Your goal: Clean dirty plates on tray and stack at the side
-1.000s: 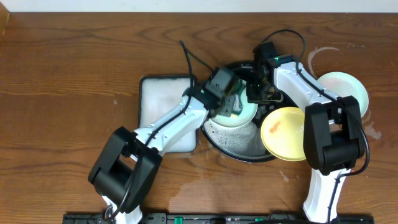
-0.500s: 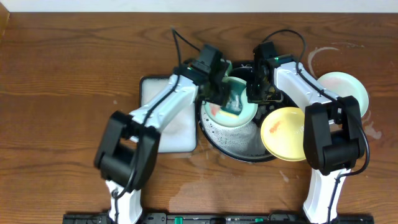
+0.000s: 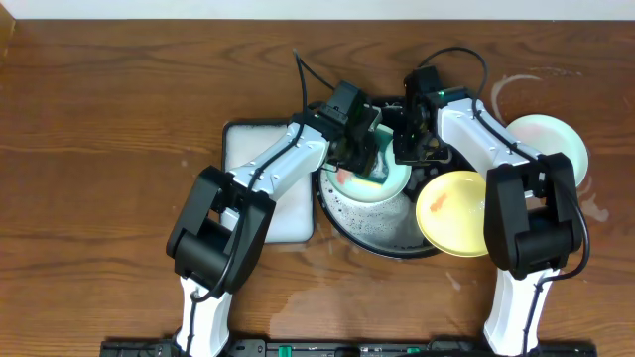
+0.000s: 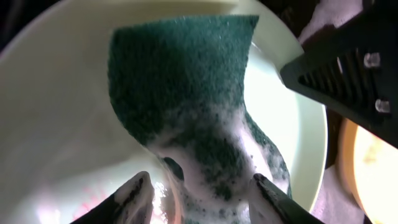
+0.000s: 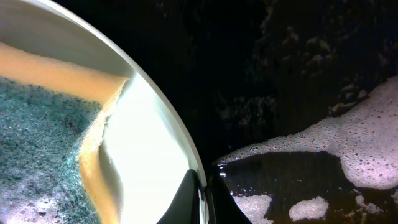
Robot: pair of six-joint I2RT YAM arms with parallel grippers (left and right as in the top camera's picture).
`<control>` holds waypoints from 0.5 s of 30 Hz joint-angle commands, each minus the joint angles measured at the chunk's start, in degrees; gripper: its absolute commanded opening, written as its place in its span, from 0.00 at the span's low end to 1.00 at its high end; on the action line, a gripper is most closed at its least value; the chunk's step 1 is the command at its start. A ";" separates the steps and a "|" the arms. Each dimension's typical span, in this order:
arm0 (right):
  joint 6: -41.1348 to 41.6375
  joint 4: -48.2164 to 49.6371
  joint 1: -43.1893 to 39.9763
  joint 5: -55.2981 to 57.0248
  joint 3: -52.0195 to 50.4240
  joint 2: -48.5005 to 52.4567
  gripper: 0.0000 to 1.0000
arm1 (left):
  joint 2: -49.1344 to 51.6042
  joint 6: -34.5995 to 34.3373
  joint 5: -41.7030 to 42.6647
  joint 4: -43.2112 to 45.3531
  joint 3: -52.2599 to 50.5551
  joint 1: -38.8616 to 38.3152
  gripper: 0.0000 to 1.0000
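Observation:
The green sponge is lying flat and loose next to the red smear, under my open left gripper, so I should pinch up the sponge's foamy part (image 4: pixel 208 162) before I scrub.
A mint-green plate (image 3: pixel 382 177) lies tilted in the black tray (image 3: pixel 387 230). My right gripper (image 3: pixel 408 149) is shut on its rim (image 5: pixel 186 155) and holds it. My left gripper (image 3: pixel 359 151) is open over a soapy green sponge (image 4: pixel 193 112), which lies loose on the plate's face (image 4: pixel 62 112), where a red smear (image 4: pixel 93 202) shows. The sponge's orange side (image 5: pixel 93 143) shows in the right wrist view. A yellow plate (image 3: pixel 451 211) with a red-orange smear rests on the tray's right rim. A second mint-green plate (image 3: pixel 551 139) lies on the wood at the right.
A white rectangular tray (image 3: pixel 260 174) stands left of the black tray, under my left arm. Foam and water (image 5: pixel 348 149) cover the black tray's floor. Whitish soapy rings (image 3: pixel 506 89) mark the wood near the right plate. A wet patch (image 3: pixel 327 297) lies on the wood in front.
My left gripper has moved across the mint plate and come lower. The right arm has held still.

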 commanded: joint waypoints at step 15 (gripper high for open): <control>0.92 -0.52 -0.55 0.59 -1.05 1.68 0.01 | 1.31 0.50 -0.55 4.00 0.28 -3.21 0.41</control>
